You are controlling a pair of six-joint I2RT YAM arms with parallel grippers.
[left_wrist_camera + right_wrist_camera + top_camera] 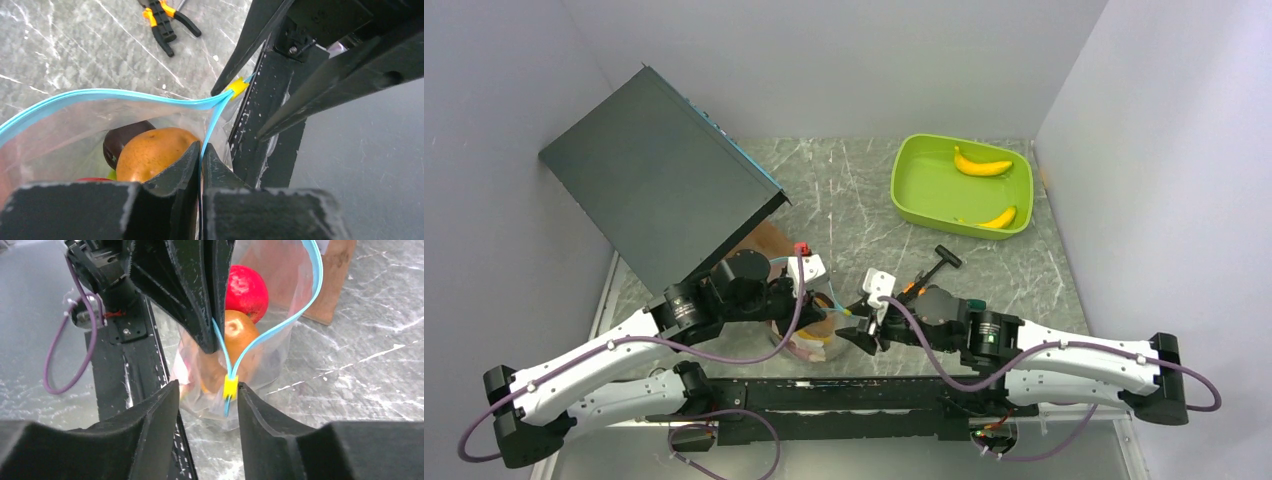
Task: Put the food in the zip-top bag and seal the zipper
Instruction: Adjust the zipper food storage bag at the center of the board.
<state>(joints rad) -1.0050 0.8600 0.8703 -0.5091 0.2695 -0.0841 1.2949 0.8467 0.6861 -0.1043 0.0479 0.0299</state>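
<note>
A piece of the zipper in the yellow slider's path is in my left gripper, so next my right gripper pinches the zipper's tail (227, 407) while my left gripper takes the slider.
The clear zip-top bag (816, 338) hangs between my two grippers near the table's front edge. Its blue-green zipper (100, 94) gapes open in a loop. Inside I see a brown pear (150, 152), a dark plum (122, 137) and a red fruit (245, 290). My left gripper (201, 150) is shut on the zipper strip near its end. My right gripper (207, 395) is open, with the yellow slider (230, 386) between its jaws, close to the right-hand finger. Two yellow bananas (982, 165) lie in the lime-green tray (924, 215).
A dark box (659, 190) leans at the back left. A brown board (335, 275) lies behind the bag. Black-and-orange pliers (162, 17) lie on the marble table beyond the bag. The black arm rail (844, 395) runs just below the bag.
</note>
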